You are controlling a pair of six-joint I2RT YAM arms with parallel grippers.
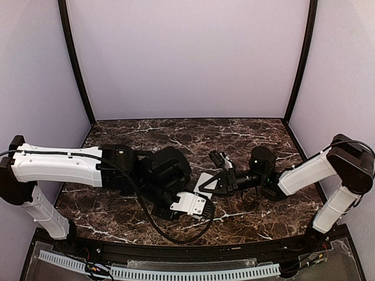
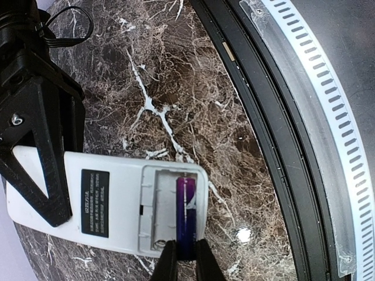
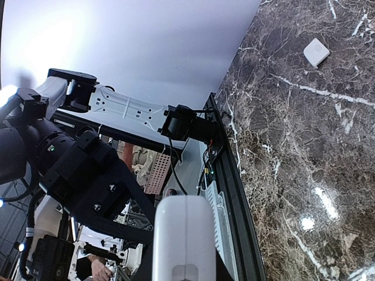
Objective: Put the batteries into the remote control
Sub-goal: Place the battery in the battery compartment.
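Observation:
Next, I open my left gripper, back off and take that end (image 2: pixel 186 246) from another angle, because the battery's near end sticks out over the rim of the remote control's compartment.
The remote control (image 2: pixel 111 202) is held back-up above the marble, its battery compartment uncovered. A dark blue-purple battery (image 2: pixel 186 208) lies lengthwise in the compartment's slot nearest the remote's end. My left gripper (image 2: pixel 186 262) is shut on that battery's near end. The slot beside it holds nothing. My right gripper (image 3: pixel 183 266) is shut on the remote (image 3: pixel 184 234), and its black fingers (image 2: pixel 44 158) show clamped over the remote's other end. From above, the remote (image 1: pixel 205 179) sits between both wrists at the table's middle.
A small white square piece (image 3: pixel 316 51) lies on the marble, far from the remote. The black front rail (image 2: pixel 275 134) and a white slotted cable duct (image 2: pixel 328 93) run along the near edge. Pale walls enclose three sides.

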